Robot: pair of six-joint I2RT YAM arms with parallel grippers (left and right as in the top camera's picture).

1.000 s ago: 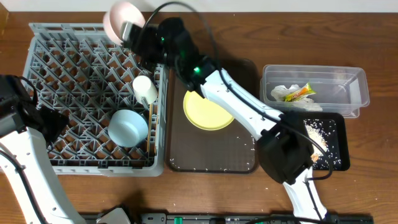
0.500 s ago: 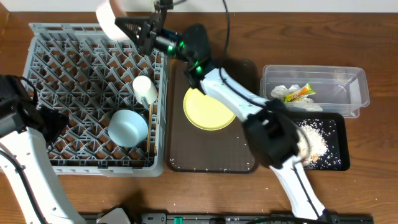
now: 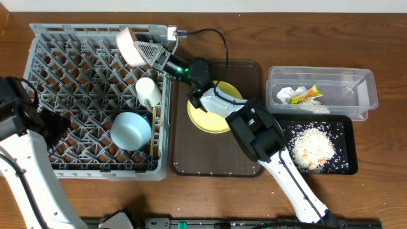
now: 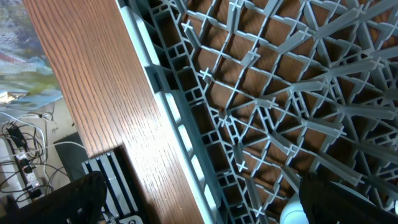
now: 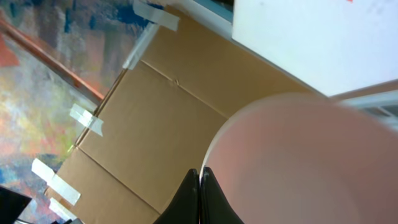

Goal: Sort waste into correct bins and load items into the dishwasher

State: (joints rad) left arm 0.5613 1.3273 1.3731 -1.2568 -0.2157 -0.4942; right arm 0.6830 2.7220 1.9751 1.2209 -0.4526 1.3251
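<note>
The pinkish-cream bowl will drop away from the closed fingers of my right gripper into the grey dish rack (image 3: 126, 63), just behind the white cup.
My right gripper (image 3: 142, 50) is shut on the rim of a pinkish-cream bowl (image 3: 129, 44) and holds it tilted over the back right part of the grey dish rack (image 3: 70, 70). The right wrist view shows the fingers (image 5: 200, 186) pinching the bowl's rim (image 5: 311, 162). A white cup (image 3: 148, 91) and a light-blue bowl (image 3: 130, 130) sit in the rack. The yellow plate (image 3: 213, 116) lies on the dark-brown tray (image 3: 216, 156). My left gripper (image 3: 54, 124) is open and empty over the rack's left edge (image 4: 180, 130).
The clear tub (image 3: 346, 89) at the right holds the white napkin (image 3: 289, 94) and the yellow-green wrapper (image 3: 306, 95). The black tray (image 3: 343, 162) in front of it holds rice scraps (image 3: 310, 146). My right arm stretches across the plate and the brown tray.
My right gripper has brought the pinkish-cream bowl from beyond the rack's back edge forward and down over its back right part. The left arm has not moved.
</note>
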